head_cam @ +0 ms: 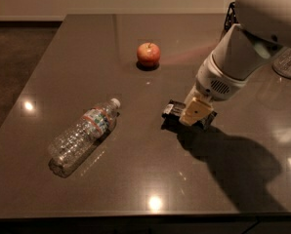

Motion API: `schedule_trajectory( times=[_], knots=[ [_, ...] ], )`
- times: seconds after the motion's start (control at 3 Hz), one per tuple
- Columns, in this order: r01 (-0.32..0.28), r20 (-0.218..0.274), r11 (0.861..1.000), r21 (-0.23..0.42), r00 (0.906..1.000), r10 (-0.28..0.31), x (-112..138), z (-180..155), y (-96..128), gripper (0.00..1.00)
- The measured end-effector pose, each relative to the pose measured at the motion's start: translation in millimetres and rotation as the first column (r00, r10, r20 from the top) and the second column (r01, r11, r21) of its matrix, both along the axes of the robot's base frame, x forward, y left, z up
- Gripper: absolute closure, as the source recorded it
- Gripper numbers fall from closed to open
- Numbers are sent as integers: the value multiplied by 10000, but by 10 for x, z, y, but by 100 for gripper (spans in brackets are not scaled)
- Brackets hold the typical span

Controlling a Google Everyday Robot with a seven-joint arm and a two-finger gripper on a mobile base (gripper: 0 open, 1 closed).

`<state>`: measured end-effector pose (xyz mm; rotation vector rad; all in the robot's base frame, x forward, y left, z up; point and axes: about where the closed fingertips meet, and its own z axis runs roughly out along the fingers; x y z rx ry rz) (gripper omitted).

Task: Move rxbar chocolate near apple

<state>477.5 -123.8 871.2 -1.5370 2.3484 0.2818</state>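
Observation:
My gripper is going to release the rxbar chocolate on the table [174, 77], just in front of the apple and toward the side of the wire basket.
The rxbar chocolate [173, 109], a small flat bar in a black wrapper, is held in my gripper [193, 112] a little above the dark table [135, 179], right of the middle. The gripper's tan finger [194, 110] crosses the bar's middle and the bar's ends stick out on both sides. The bar's shadow lies on the table just under it. The apple [148, 54], red-orange with a short stem, stands on the table farther back and to the left of the gripper, well apart from the bar.
A clear plastic water bottle [83, 132] lies on its side at the front left. A dark wire basket [230, 14] and a clear round object [288, 62] are at the back right. The table's front edge runs along the bottom.

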Motion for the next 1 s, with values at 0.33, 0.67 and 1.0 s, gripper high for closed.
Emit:
schedule_trajectory(
  times=[0.33,0.67,1.0],
  knots=[
    [882,166,9959,199,9959,-885,409,-6,2,100],
    [1773,468,9832,437,9827,-1792,852,-22,40,100],
    [2462,683,9678,519,9660,-2493,1215,-38,41,100]
  ],
)
